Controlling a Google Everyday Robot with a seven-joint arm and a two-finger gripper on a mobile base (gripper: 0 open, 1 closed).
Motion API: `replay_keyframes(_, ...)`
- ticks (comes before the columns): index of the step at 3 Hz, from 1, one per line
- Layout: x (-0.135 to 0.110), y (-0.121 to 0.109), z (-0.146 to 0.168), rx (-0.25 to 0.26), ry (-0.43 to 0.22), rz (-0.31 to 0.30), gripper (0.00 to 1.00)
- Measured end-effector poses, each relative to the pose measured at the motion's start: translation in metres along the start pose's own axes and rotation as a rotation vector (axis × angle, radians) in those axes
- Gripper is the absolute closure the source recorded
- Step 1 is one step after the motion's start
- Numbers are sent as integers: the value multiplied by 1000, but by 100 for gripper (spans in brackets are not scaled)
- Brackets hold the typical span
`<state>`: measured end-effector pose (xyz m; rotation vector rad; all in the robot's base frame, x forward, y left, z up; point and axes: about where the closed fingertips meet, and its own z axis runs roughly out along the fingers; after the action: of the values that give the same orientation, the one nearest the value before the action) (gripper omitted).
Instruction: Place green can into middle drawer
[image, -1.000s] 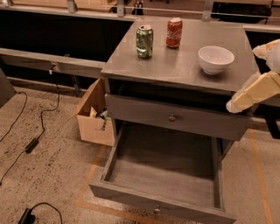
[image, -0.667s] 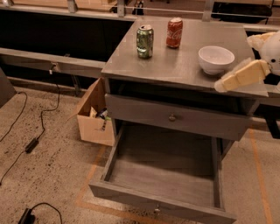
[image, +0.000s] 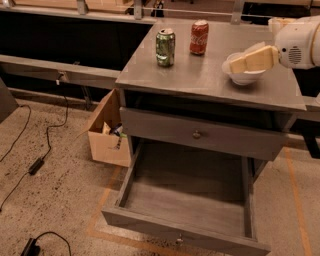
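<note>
My gripper needs to next move to the middle of the green can's body (image: 165, 49), next to the red Coca-Cola can, and close there.
The green can (image: 165, 47) stands upright near the back left of the grey cabinet top (image: 200, 80), with the red Coca-Cola can (image: 199, 37) just to its right. The middle drawer (image: 186, 232) is pulled wide open at the bottom front, and its worn grey floor is bare. My gripper (image: 236, 64) reaches in from the right, above the cabinet top. It hangs over the white bowl (image: 243, 77), well to the right of the green can and apart from it. It holds nothing that I can see.
A shallower grey drawer with a round metal knob (image: 196, 134) sits slightly out above the open one. An open cardboard box (image: 106, 140) stands on the floor left of the cabinet. Black cables and a power brick (image: 36, 165) lie on the speckled floor at the left.
My gripper has risen from beside the cabinet's right edge and moved left, and now hangs over the white bowl. The cans and drawers have not moved.
</note>
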<state>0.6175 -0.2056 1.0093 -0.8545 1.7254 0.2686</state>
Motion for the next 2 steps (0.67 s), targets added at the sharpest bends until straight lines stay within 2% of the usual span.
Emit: replay_keyframes(2,6,3,6,17,6,14,0)
